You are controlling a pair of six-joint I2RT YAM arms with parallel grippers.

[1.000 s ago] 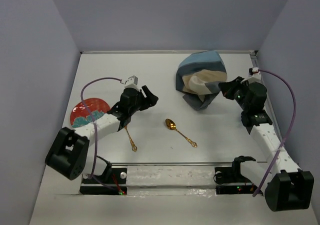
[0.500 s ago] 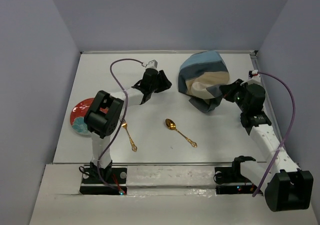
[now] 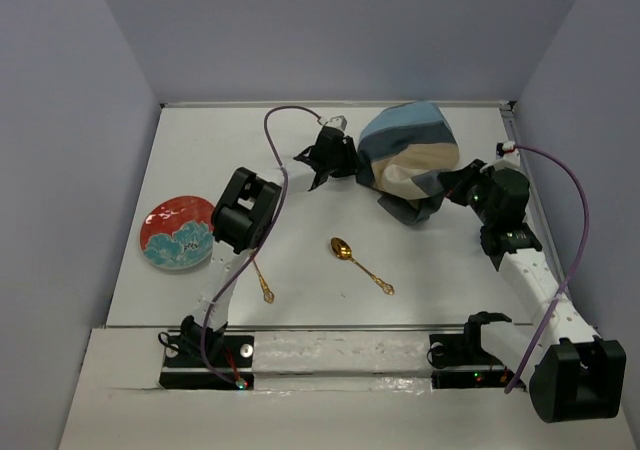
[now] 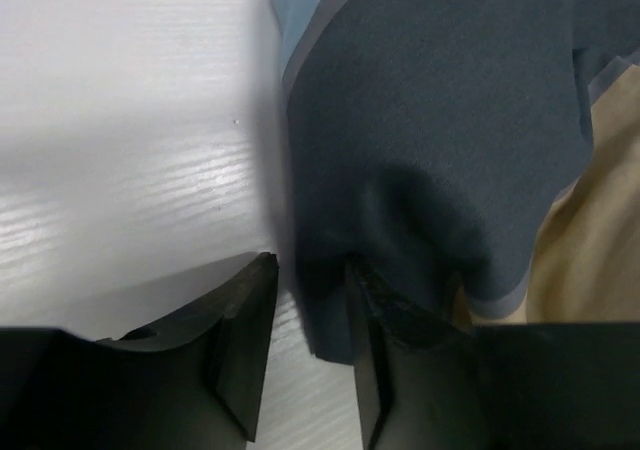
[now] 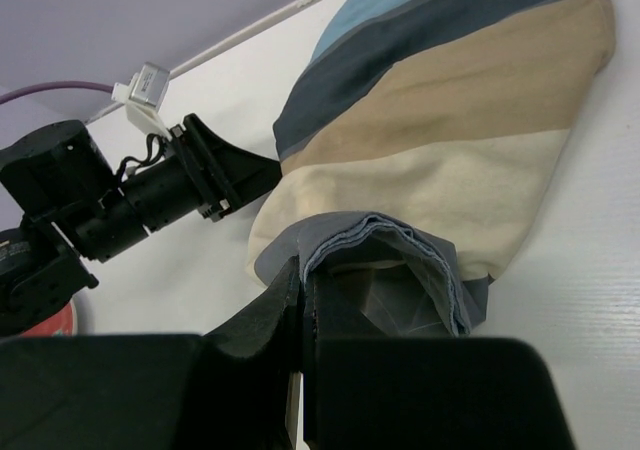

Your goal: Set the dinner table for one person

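Next, my left gripper drags the placemat open and takes the placemat's blue corner point(image 3: 369, 132) before lifting, since it meets the placemat at its dark blue part, short of its blue end.
The striped blue, grey and beige placemat point(image 3: 410, 155) lies crumpled at the back right of the white dinner table point(image 3: 300, 220). My right gripper point(image 3: 447, 192) is shut on its folded grey edge; the right wrist view shows the jaws point(image 5: 305, 282) pinching that hem and the placemat point(image 5: 450, 120) bulging up behind. My left gripper point(image 3: 347, 162) is at the placemat's left edge. In the left wrist view it point(image 4: 310, 310) is open, with a dark blue corner of the placemat point(image 4: 430, 120) hanging between its jaws.
A red plate with a blue-green pattern point(image 3: 178, 232) sits at the left. A gold spoon point(image 3: 360, 265) lies at the front middle, and another gold utensil point(image 3: 262, 278) lies partly under the left arm. The purple side walls stand close.
My left arm has swung from beside the plate, back and to the right, to the placemat's left edge. My right gripper has kept its hold and pulled the cloth slightly.
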